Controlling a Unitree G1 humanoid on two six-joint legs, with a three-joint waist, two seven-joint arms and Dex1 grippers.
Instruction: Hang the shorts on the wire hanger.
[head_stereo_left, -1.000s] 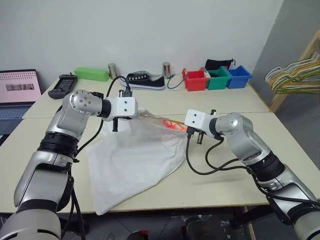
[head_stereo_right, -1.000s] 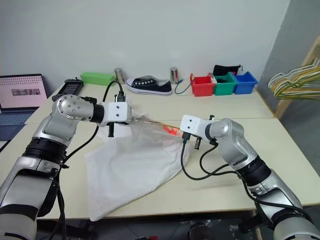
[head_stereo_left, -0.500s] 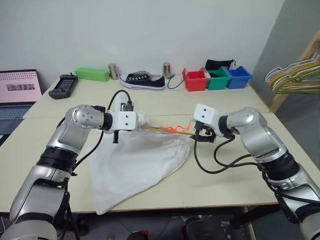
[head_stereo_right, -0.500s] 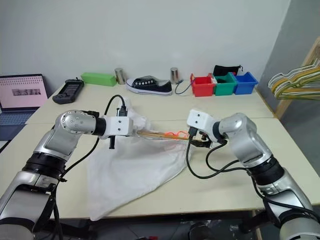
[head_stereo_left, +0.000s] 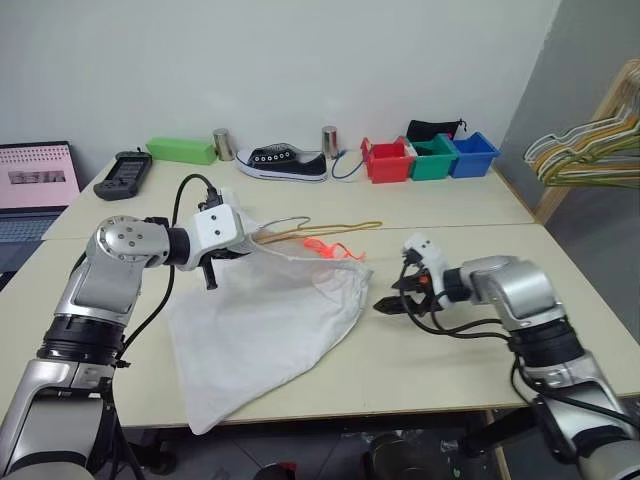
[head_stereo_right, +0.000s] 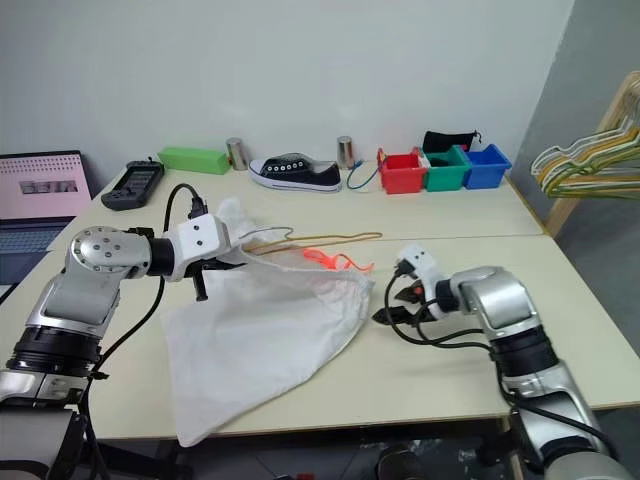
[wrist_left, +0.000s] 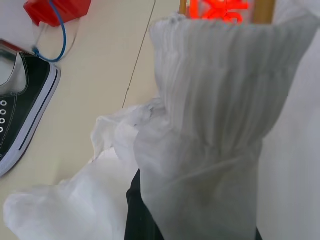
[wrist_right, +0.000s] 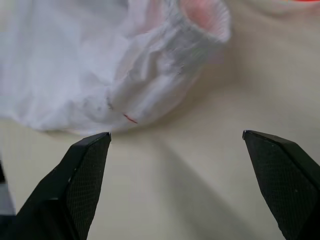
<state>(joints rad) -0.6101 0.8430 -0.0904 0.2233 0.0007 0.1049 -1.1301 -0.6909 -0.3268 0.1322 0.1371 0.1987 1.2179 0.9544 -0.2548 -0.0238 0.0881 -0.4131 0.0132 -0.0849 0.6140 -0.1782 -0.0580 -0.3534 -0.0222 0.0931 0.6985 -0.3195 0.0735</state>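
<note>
The loose end of the wire hanger is outside the shorts' waistband, so my right gripper will pinch the waistband's loose corner (head_stereo_left: 366, 269) and lift it over that end of the hanger.
The white shorts (head_stereo_left: 265, 320) lie spread on the table, with their gathered waistband (wrist_left: 215, 100) lifted at the back left. My left gripper (head_stereo_left: 240, 242) is shut on that waistband, its fingers buried in cloth. The golden-tan wire hanger (head_stereo_left: 335, 226) sits in the shorts' waist opening, sticking out of it. Its near end runs toward the held waistband. An orange-red cord (head_stereo_left: 325, 247) shows at the shorts' top edge. My right gripper (head_stereo_left: 386, 304) stands open low over the table, just right of the shorts' edge and apart from it. Nothing is between its fingers (wrist_right: 85, 170).
Along the far edge stand a black sneaker (head_stereo_left: 288, 160), two metal cans, a green box (head_stereo_left: 182, 150) and red, green and blue bins (head_stereo_left: 432, 158). A laptop (head_stereo_left: 35, 185) and a controller (head_stereo_left: 122, 172) sit at the far left. A bunch of hangers (head_stereo_left: 585, 155) hangs off to the right.
My right gripper has let go of the hanger's end, opened and sunk to the table right of the shorts. The hanger stayed in the waist opening. My left gripper drew the waistband leftward.
</note>
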